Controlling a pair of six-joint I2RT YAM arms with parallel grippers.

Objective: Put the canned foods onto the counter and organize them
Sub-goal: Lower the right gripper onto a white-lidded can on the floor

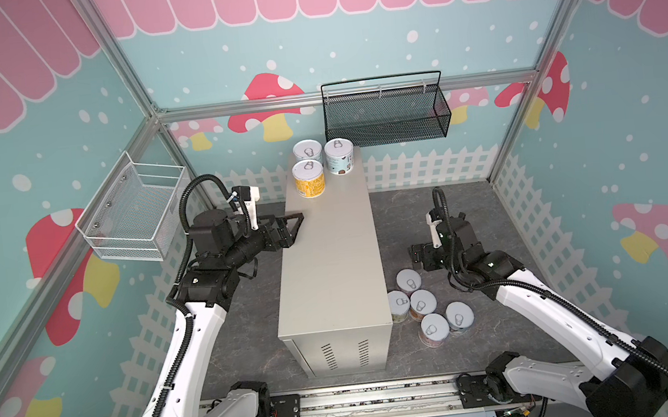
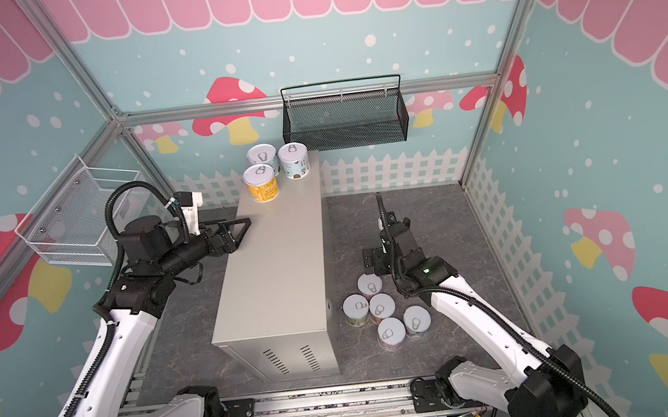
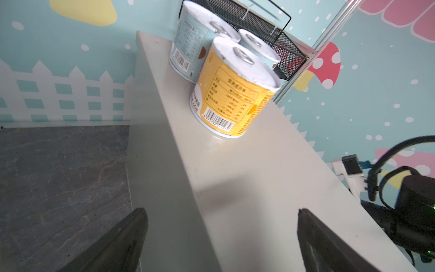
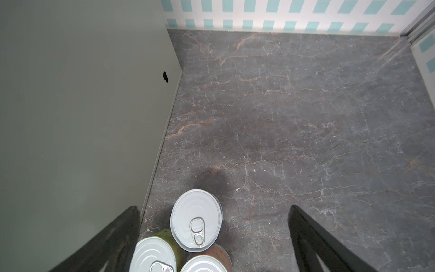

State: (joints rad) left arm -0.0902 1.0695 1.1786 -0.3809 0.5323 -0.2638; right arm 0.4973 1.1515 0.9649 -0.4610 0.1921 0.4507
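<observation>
My right gripper should close around the top of the rearmost can point(image 1: 408, 281) point(image 4: 196, 220) in the group on the floor, the one nearest the back wall.
The counter point(image 1: 329, 260) is a long beige-grey box with three canned foods at its far end: a yellow can point(image 1: 309, 178) and two blue cans point(image 1: 307, 151) point(image 1: 340, 156). Several more cans point(image 1: 423, 305) stand clustered on the floor by the counter's right side. My left gripper point(image 1: 297, 230) hovers open and empty over the counter's left edge, short of the yellow can point(image 3: 235, 94). My right gripper point(image 1: 418, 257) points down, open and empty, just behind the floor cluster. In the right wrist view the nearest can point(image 4: 196, 223) lies between the spread fingers point(image 4: 306, 235).
A black mesh basket point(image 1: 383, 113) hangs on the back wall just right of the counter's far end. A white wire basket point(image 1: 132, 212) hangs on the left wall. Grey marble floor point(image 1: 417, 218) lies on both sides of the counter. The arms' rail point(image 1: 363, 403) runs along the front.
</observation>
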